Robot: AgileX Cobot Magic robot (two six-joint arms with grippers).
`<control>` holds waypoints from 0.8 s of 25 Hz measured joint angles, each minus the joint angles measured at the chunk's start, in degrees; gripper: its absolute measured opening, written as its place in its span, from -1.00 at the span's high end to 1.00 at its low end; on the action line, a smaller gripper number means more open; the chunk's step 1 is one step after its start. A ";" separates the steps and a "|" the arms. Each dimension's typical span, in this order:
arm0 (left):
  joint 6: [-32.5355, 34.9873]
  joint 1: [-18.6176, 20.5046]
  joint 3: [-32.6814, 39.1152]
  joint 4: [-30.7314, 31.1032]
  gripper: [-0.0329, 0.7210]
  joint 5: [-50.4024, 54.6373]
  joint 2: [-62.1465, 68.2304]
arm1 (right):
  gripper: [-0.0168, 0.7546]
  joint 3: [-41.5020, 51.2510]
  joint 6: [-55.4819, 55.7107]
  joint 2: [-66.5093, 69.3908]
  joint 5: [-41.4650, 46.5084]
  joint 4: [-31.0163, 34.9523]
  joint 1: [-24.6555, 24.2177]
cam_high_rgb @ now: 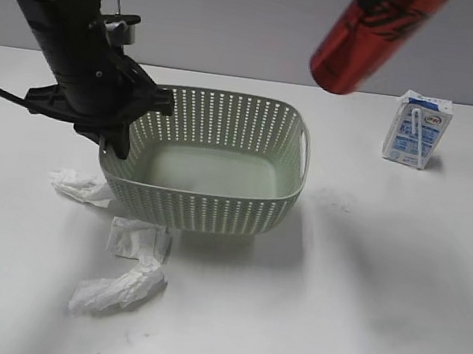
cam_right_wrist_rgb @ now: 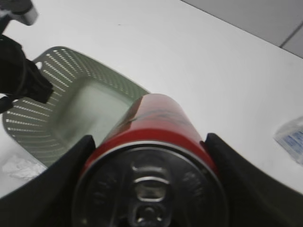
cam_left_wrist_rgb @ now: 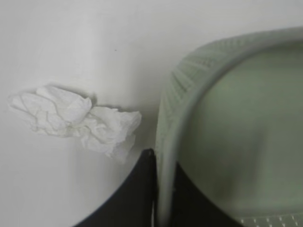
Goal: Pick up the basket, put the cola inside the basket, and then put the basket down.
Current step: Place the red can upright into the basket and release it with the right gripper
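I should use my right gripper to stand the cola on the basket's bottom by the basket's front side (cam_high_rgb: 233, 190) (cam_right_wrist_rgb: 90, 128), a little toward the carton. The cola now hangs tilted above the basket.
The pale sage-green basket (cam_high_rgb: 219, 175) is at the middle of the white table, empty inside. My left gripper (cam_high_rgb: 120, 141) is shut on the basket's left rim (cam_left_wrist_rgb: 165, 189), one finger inside the wall and one outside. My right gripper (cam_right_wrist_rgb: 149, 156) is shut on the red cola can (cam_right_wrist_rgb: 151, 142), its silver pull-tab top toward the camera. In the exterior view the can (cam_high_rgb: 366, 33) hangs tilted in the air above and to the right of the basket. The basket also shows below the can in the right wrist view (cam_right_wrist_rgb: 66, 109).
A blue-and-white drink carton (cam_high_rgb: 417, 128) stands at the back right. Crumpled white tissues lie left of the basket (cam_high_rgb: 80, 185) and in front of it (cam_high_rgb: 124, 280); one shows in the left wrist view (cam_left_wrist_rgb: 75, 120).
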 joint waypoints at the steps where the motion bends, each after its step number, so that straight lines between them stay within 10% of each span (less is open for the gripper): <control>1: 0.00 0.00 0.00 -0.38 0.92 -0.09 0.00 | -0.33 -1.50 -0.09 1.37 0.14 0.00 1.59; 20: 0.16 0.00 0.00 -0.93 0.92 -0.01 0.00 | -0.33 -5.41 -2.40 23.56 -0.95 -3.78 9.29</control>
